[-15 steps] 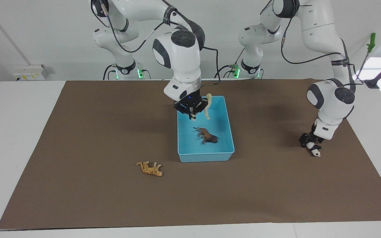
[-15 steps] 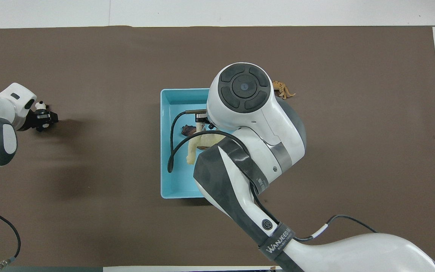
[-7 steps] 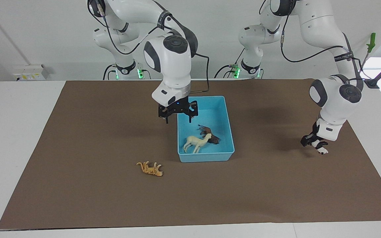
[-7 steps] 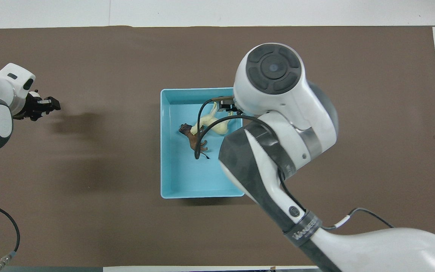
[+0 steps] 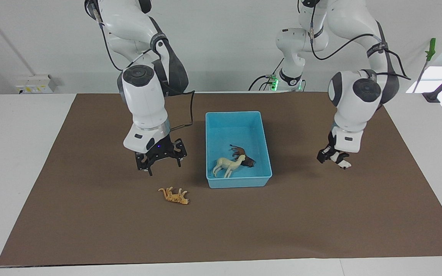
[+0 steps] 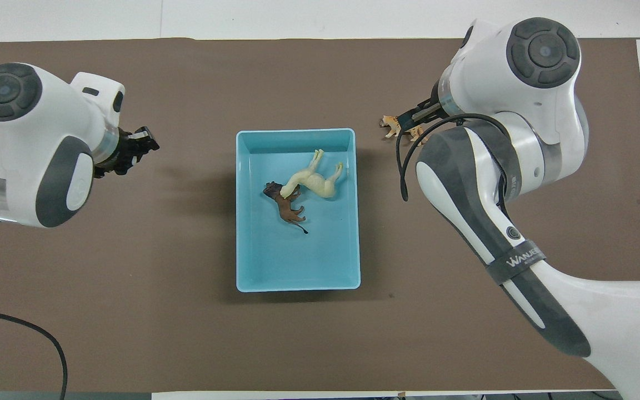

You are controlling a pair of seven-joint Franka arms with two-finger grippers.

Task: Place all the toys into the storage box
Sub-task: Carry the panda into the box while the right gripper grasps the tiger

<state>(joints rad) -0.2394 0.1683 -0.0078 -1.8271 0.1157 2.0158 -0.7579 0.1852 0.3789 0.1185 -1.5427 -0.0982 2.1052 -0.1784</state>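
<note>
My left gripper needs to let go of the panda on the storage box's bottom beside the brown lion's back [image 6: 273, 231].
The light blue storage box [image 5: 238, 114] [image 6: 298, 278] sits mid-table. The cream alpaca [image 5: 226, 165] [image 6: 314, 181] and the brown lion [image 5: 245, 158] [image 6: 286, 206] lie in it, touching. The orange tiger [image 5: 173, 195] [image 6: 393, 124] lies on its side on the mat, beside the box toward the right arm's end. My right gripper [image 5: 161, 161] [image 6: 415, 118] is open and empty, raised over the mat close to the tiger. My left gripper [image 5: 337, 160] [image 6: 134, 149] is shut on the black-and-white panda [image 5: 345, 164], held above the mat toward the left arm's end.
A brown mat [image 5: 90, 230] covers most of the white table [image 5: 14, 153]. A green-handled tool [image 5: 430, 49] stands off the mat at the left arm's end.
My right gripper let the alpaca drop into the box, then moved from the box to above the tiger. My left gripper rose with the panda and moved toward the box.
</note>
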